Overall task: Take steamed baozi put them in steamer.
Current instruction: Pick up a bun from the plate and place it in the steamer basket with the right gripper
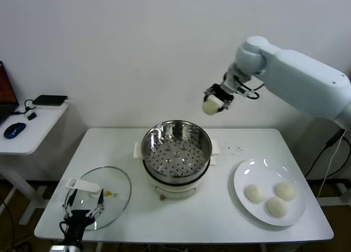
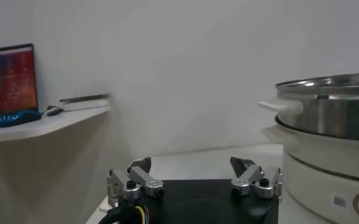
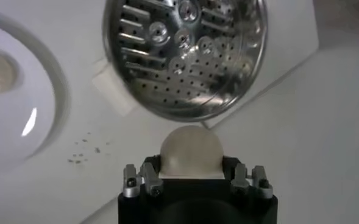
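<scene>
Next, my right gripper releases the baozi on the back part of the perforated steamer tray (image 1: 176, 138) (image 3: 208, 81), near the tray's far side.
My right gripper (image 1: 214, 105) is shut on a cream-white baozi (image 1: 210, 107) and holds it high above the table, behind and to the right of the steamer (image 1: 176, 153). In the right wrist view the baozi (image 3: 190, 151) sits between the jaws, with the perforated steamer tray (image 3: 185, 52) below it. Three more baozi (image 1: 270, 199) lie on the white plate (image 1: 247, 172) at the front right. My left gripper (image 1: 83, 206) is open and empty, parked low at the front left over the glass lid (image 1: 112, 191); it also shows in the left wrist view (image 2: 191, 171).
The steamer's white base with side handles (image 2: 325, 158) stands mid-table. A side table (image 1: 33, 126) at the far left holds a blue mouse (image 1: 14, 130) and a dark device. Small crumbs (image 1: 236, 149) lie behind the plate.
</scene>
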